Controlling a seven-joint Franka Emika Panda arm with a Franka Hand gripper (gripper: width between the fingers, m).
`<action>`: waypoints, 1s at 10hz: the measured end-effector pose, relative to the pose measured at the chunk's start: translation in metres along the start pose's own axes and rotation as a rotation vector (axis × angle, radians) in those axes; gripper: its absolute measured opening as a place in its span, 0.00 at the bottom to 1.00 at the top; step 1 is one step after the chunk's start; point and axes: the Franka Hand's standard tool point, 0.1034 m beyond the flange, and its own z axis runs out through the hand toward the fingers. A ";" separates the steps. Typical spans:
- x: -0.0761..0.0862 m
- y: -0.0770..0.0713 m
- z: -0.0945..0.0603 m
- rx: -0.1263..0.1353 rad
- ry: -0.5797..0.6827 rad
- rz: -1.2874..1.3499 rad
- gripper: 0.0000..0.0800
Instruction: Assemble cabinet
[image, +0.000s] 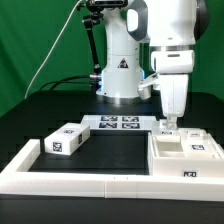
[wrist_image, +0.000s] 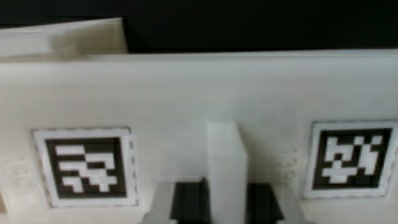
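Note:
Next, I release the white panel in the open half of the cabinet body (image: 175, 145), beside its other tagged panel.
The cabinet body (image: 186, 152), a white open box with tags, lies at the exterior view's right, against the rail frame. My gripper (image: 168, 124) reaches straight down onto its far edge. In the wrist view a white panel (wrist_image: 196, 90) with two tags (wrist_image: 86, 165) fills the frame, with a thin raised handle (wrist_image: 226, 160) between them. My gripper (wrist_image: 226, 206) has its dark fingers (wrist_image: 187, 203) pressed against both sides of that handle. A small white cabinet box part (image: 66, 141) with tags lies on the black table at the exterior view's left.
The marker board (image: 117, 124) lies at the back centre, in front of the arm's base (image: 120, 80). The long white rail frame (image: 90, 182) borders the table's front and left. A cable runs along the table behind the left box.

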 end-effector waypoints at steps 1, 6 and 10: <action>-0.001 0.003 0.000 0.006 -0.004 -0.009 0.09; 0.001 0.045 0.000 0.006 -0.009 -0.009 0.09; 0.004 0.068 0.001 -0.017 0.003 -0.015 0.09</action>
